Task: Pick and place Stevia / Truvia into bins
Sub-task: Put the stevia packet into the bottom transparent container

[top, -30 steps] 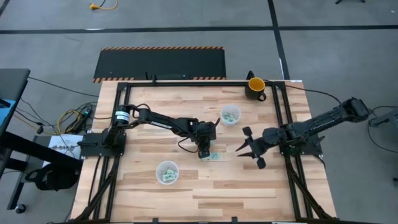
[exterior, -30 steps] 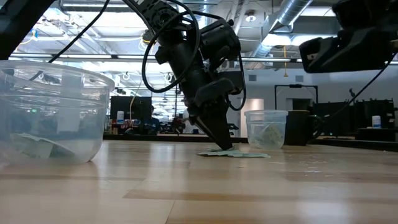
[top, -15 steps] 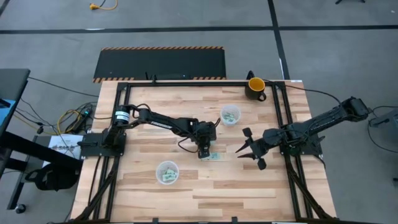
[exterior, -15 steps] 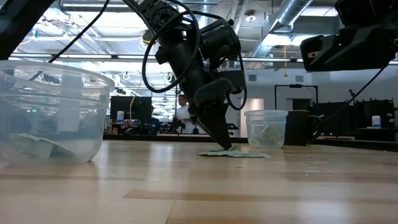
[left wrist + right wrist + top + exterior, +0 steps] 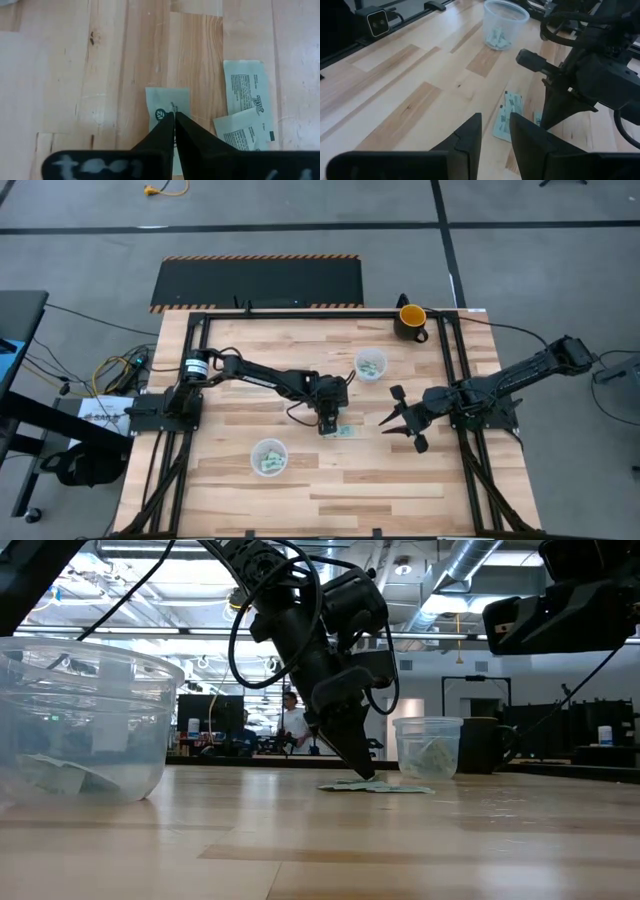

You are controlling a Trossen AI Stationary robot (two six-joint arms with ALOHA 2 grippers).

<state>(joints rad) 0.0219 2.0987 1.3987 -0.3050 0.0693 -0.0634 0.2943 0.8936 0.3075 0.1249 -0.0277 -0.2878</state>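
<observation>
I need to open my left gripper's shut fingers, as the sachet under them lies flat, and pinch the sachet's middle [image 5: 156, 124] into a fold before I lift it.
Three light green and white Stevia sachets [image 5: 343, 431] lie flat on the wood near the table's middle; they also show in the low view [image 5: 378, 787]. My left gripper [image 5: 328, 426] points down with its tips on one sachet [image 5: 167, 102], shut. Two other sachets [image 5: 244, 94] [image 5: 239, 134] lie beside it, untouched. My right gripper [image 5: 397, 421] hovers open to the right of the sachets, empty. One clear cup [image 5: 370, 365] stands farther back and one [image 5: 268, 457] nearer; both hold sachets. My left gripper comes from above, slanting down, with its two fingers [image 5: 161, 131] closed together on the middle of one sachet [image 5: 169, 109]. The tips meet on its printed face. The sachet lies flat on the table. How much paper sits between the tips is hidden by the fingers.
A dark mug with a yellow inside [image 5: 411, 319] stands at the far right corner. Black frame rails [image 5: 300, 313] run round the table. Bare wood lies between the sachets and the near cup [image 5: 75, 720]. A person stands in the room far behind [image 5: 293, 720].
</observation>
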